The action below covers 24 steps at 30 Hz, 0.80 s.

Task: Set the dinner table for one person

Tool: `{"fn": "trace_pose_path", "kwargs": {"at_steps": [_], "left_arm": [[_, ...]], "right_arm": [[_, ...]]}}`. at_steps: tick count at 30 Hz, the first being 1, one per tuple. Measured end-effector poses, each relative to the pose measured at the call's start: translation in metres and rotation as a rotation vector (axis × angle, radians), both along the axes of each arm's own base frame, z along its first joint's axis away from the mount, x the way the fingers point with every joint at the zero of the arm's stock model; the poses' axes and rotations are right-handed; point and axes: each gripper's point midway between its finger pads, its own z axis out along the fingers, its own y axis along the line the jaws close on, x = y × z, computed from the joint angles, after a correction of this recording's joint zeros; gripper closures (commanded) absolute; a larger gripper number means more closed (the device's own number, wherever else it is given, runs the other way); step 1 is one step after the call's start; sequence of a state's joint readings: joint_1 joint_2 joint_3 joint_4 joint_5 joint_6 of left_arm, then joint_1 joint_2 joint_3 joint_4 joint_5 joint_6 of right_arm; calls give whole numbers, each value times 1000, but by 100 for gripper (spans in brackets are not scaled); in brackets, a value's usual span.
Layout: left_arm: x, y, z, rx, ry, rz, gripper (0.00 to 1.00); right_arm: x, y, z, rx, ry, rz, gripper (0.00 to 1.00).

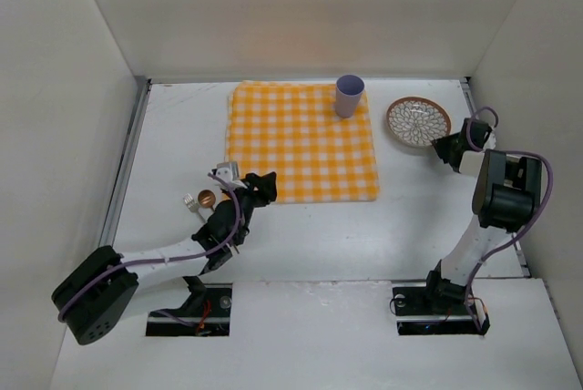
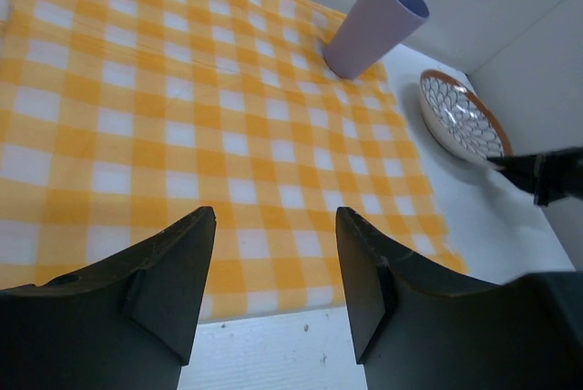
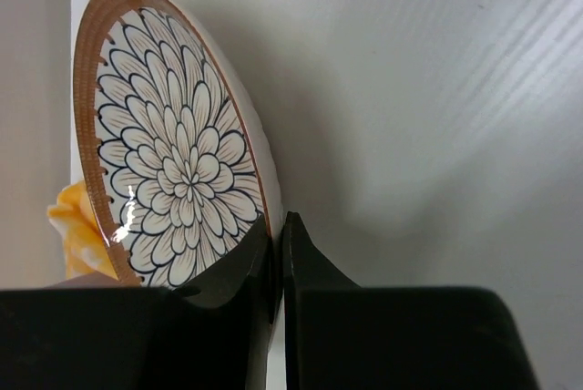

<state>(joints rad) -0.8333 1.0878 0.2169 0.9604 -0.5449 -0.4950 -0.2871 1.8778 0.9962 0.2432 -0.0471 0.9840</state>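
Note:
Next, I set the flower-patterned plate on the middle of the yellow-and-white checked cloth [image 1: 301, 145] with my right gripper.
The white dinner table [image 1: 173, 126] carries a yellow-and-white checked cloth [image 1: 301, 139]. A lilac cup [image 1: 349, 96] stands upright on the cloth's far right corner. To the right of the cloth, on the bare table, sits a flower-patterned plate [image 1: 417, 121] with a brown rim. My right gripper [image 1: 444, 147] is shut on that plate's near right rim [image 3: 173, 162], one finger inside and one outside. My left gripper [image 1: 260, 188] hangs open over the cloth's near left edge [image 2: 182, 89], and nothing lies between its fingers [image 2: 182, 262].
A fork [image 1: 191, 200] and a copper-coloured spoon [image 1: 207, 197] lie on the table left of my left gripper. Metal rails run along the table's left and right edges. White walls enclose the back and both sides.

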Motion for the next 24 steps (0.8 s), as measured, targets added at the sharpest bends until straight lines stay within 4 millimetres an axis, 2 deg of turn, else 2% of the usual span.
{"fn": "trace_pose_path", "kwargs": {"at_steps": [4,7,9,11,13,16,19,21,24], "left_arm": [[6,33,9,-30,-32,116,44],[9,58,13,-50,-39,208,44],[11,69,15,-62,-39,251,44],[13,77,12,-63,-27,283,44],[13,83,7,-57,-9,306,43],[14,89,1,-49,11,332,43],[14,94,-2,-47,25,346,43],[14,97,-3,-50,28,359,43],[14,102,-5,-49,37,374,43]], "right_arm": [[-28,0,-2,57,-17,-29,97],[-48,-1,23,38,-42,-45,96],[-55,2,53,15,-94,-44,96],[-56,9,91,-17,-182,-28,95],[-55,24,135,-49,-289,6,95],[-55,67,186,-79,-411,111,95],[-56,131,218,-82,-485,273,94],[-61,177,225,-68,-506,386,94],[-74,243,219,-46,-494,554,94]]}}
